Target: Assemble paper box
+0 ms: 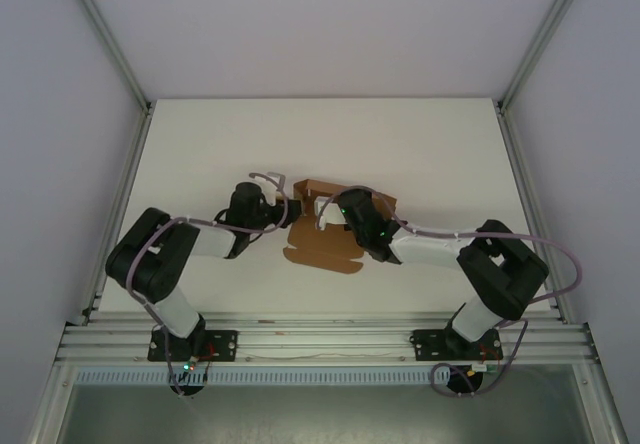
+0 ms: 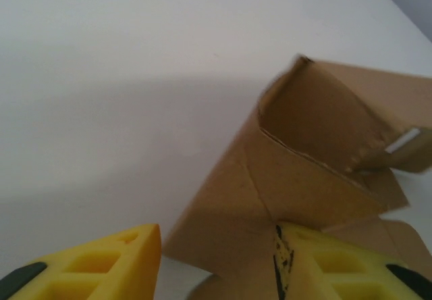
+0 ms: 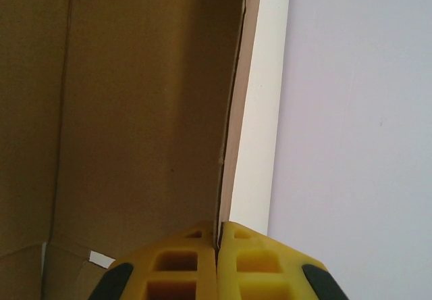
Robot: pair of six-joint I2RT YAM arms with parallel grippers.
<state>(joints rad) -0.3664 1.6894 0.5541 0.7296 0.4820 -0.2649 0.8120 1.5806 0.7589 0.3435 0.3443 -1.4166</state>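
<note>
Next, my left gripper moves in and pinches that corner [image 2: 271,103], because the box's side slants across its fingers with the box's far corner ahead of them.
The paper box [image 1: 320,249] is a brown cardboard piece at the middle of the white table, partly folded, with walls raised at its far side. My right gripper [image 1: 325,209] reaches in from the right. In the right wrist view its yellow jaws [image 3: 217,229] are shut on the thin upright edge of a box wall [image 3: 135,111]. My left gripper [image 1: 288,209] is at the box's left side. In the left wrist view it [image 2: 217,246] stands open with a corner of a box panel [image 2: 310,131] between the fingers. The right finger [image 2: 324,259] rests against the cardboard and the left finger [image 2: 101,259] is apart from it.
The white table [image 1: 420,144] runs out behind and to both sides of the box. Grey enclosure walls with metal posts [image 1: 110,34] close it in. An aluminium rail [image 1: 320,339] with both arm bases runs along the near edge.
</note>
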